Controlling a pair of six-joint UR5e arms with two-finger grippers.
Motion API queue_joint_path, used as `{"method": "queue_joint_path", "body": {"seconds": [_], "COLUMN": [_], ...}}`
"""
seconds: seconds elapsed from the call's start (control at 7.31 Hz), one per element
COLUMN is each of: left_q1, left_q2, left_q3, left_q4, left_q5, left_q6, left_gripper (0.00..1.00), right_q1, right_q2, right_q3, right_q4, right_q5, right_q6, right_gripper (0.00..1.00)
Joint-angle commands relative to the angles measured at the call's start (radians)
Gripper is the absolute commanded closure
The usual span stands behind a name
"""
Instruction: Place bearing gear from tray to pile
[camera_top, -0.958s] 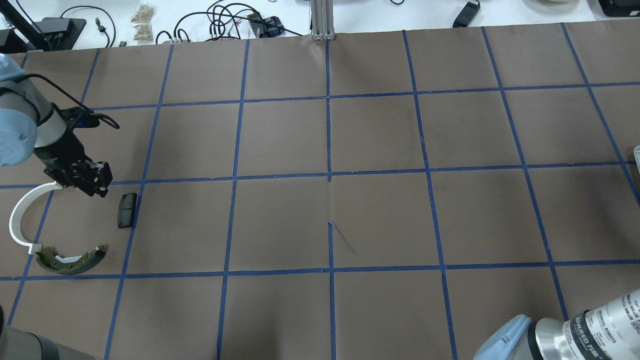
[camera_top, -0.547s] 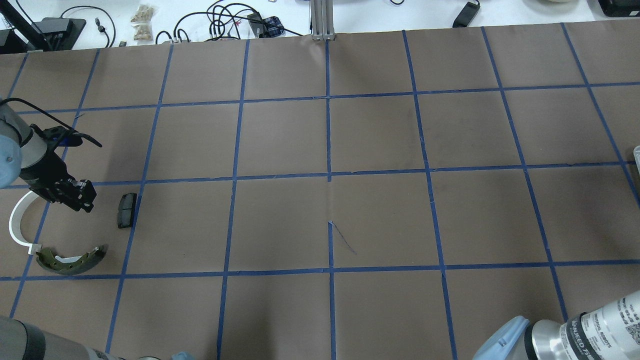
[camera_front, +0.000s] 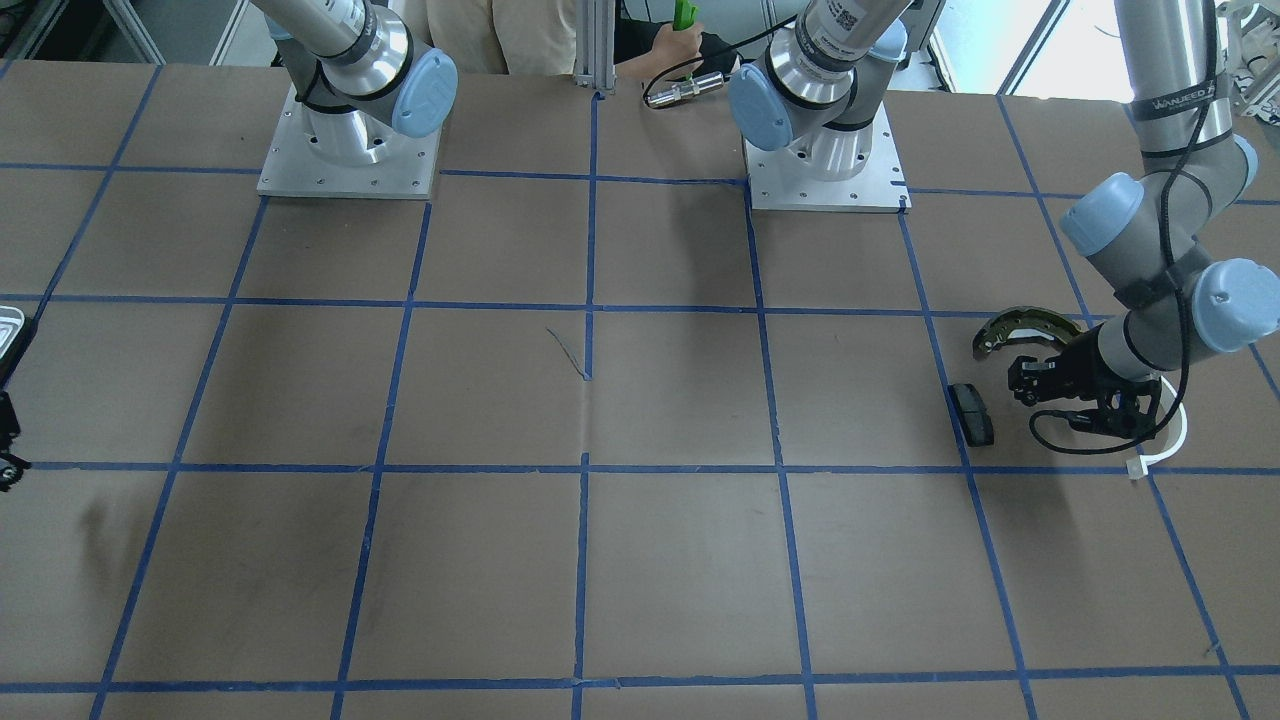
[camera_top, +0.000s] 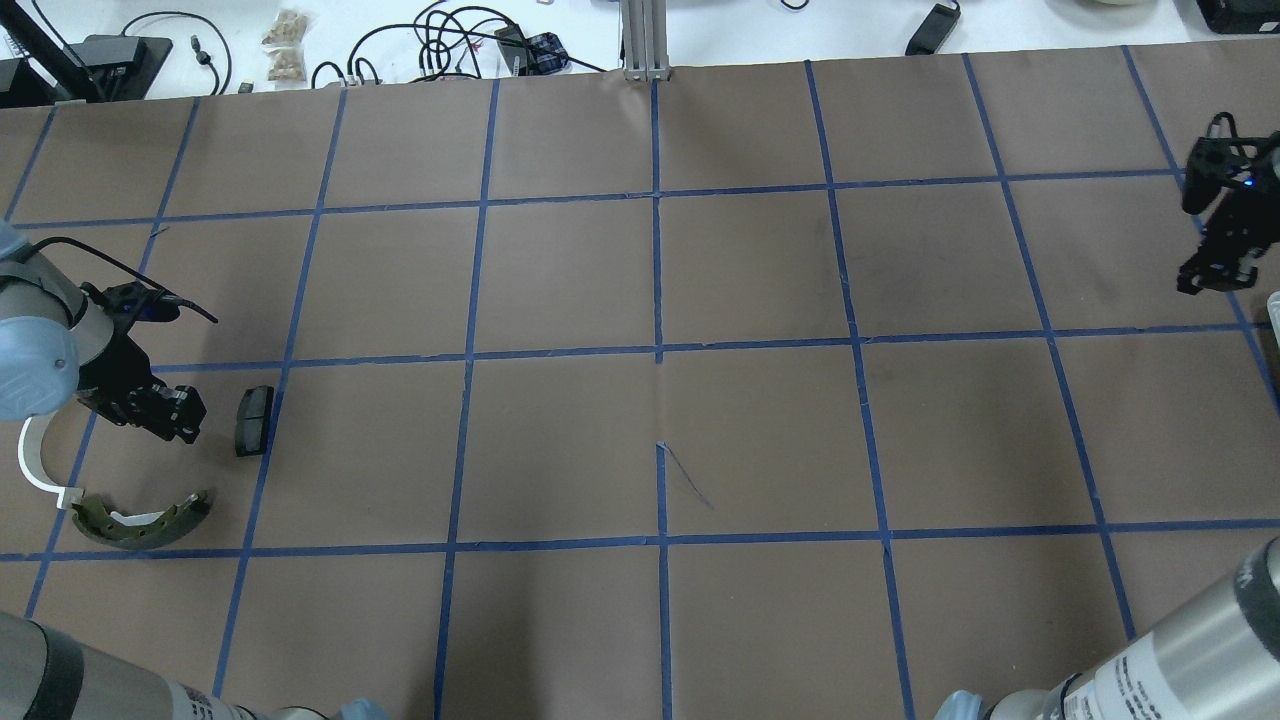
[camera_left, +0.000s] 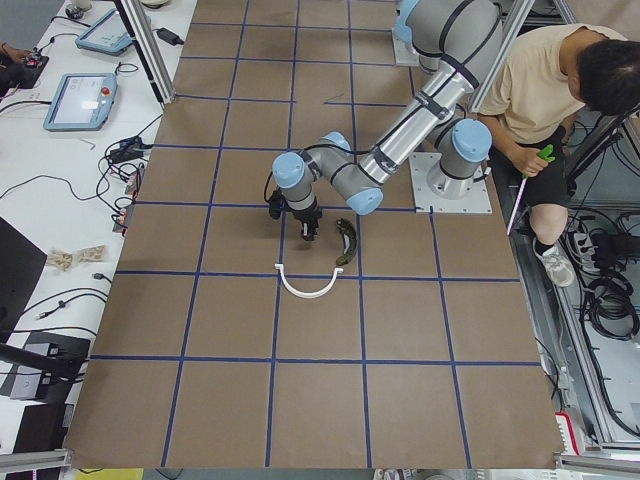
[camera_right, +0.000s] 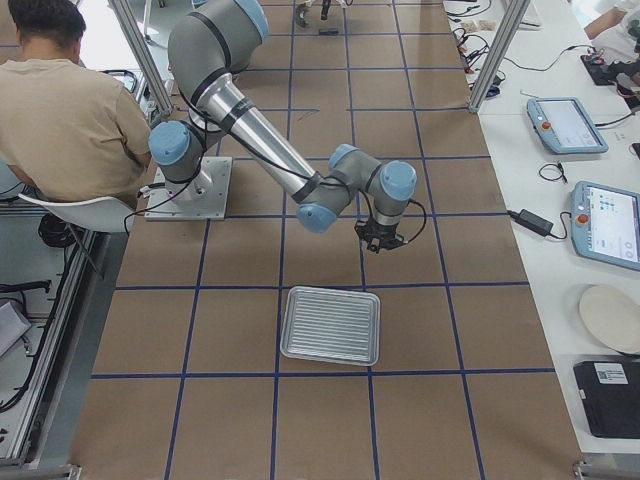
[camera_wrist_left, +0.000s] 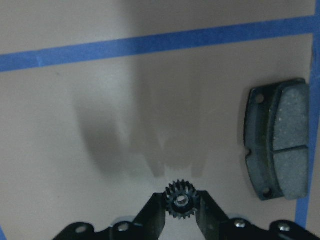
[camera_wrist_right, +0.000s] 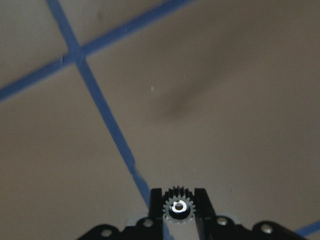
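The robot's right gripper should release the bearing gear on bare table (camera_front: 631, 410) beside the blue tape stub, short of the black pad.
My left gripper (camera_wrist_left: 182, 212) is shut on a small black toothed bearing gear (camera_wrist_left: 182, 200) and holds it just above the table. It hangs beside the pile, to the left of the black pad (camera_wrist_left: 278, 142). In the overhead view this gripper (camera_top: 182, 418) is between the pad (camera_top: 254, 420), the white plastic arc (camera_top: 32, 462) and the olive brake shoe (camera_top: 140, 522). My right gripper (camera_wrist_right: 178, 212) is shut on a second gear (camera_wrist_right: 178, 206) above bare table. It is at the far right in the overhead view (camera_top: 1205, 278). The silvery tray (camera_right: 330, 325) lies near it and looks empty.
The brown table is marked with a blue tape grid (camera_top: 657, 350). An aluminium post (camera_top: 645, 40) and cables stand at the far edge. A seated operator (camera_left: 545, 80) is behind the robot bases (camera_front: 345, 150). Tablets (camera_right: 567, 125) lie on a side table.
My left gripper has moved toward the robot's side and settled lower among the pile parts, beside the black pad. My right gripper has come into the overhead view at the far right.
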Motion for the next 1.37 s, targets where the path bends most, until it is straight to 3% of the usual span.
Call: {"method": "queue_joint_path", "body": {"seconds": [0.0,0.14,0.27,0.41,0.55,0.82,1.09,1.23], "left_q1": [0.002,0.002,0.002,0.002,0.002,-0.017,-0.055,-0.111], "left_q2": [-0.015,-0.020,-0.020,-0.018,-0.018,0.017,0.058,0.075], "left_q3": [0.007,0.008,0.010,0.010,0.011,0.031,0.081,0.127], "left_q4": [0.003,0.002,0.002,0.002,0.000,-0.040,-0.115,-0.215], "left_q5": [0.000,0.002,0.002,0.005,0.005,-0.006,-0.024,-0.021], "left_q6": [0.025,0.025,0.027,0.025,0.025,0.025,0.016,0.011], "left_gripper": [1.00,0.98,0.55,0.20,0.08,0.00,0.00,0.00], "right_q1": [0.250,0.384,0.503,0.599,0.706,0.912,0.997,1.020], "right_q2": [-0.011,-0.012,-0.012,-0.014,-0.023,-0.008,0.047,0.055], "right_q3": [0.003,-0.004,-0.007,-0.001,0.003,0.006,0.010,0.014], "right_q4": [0.000,-0.005,-0.003,0.012,0.015,0.015,0.012,0.012], "right_q5": [0.002,-0.008,-0.018,-0.015,-0.011,0.002,0.090,0.094], "right_q6": [0.400,0.619,0.823,1.048,1.253,1.668,1.986,2.053], "right_gripper": [1.00,1.00,1.00,1.00,1.00,1.00,1.00,1.00]}}
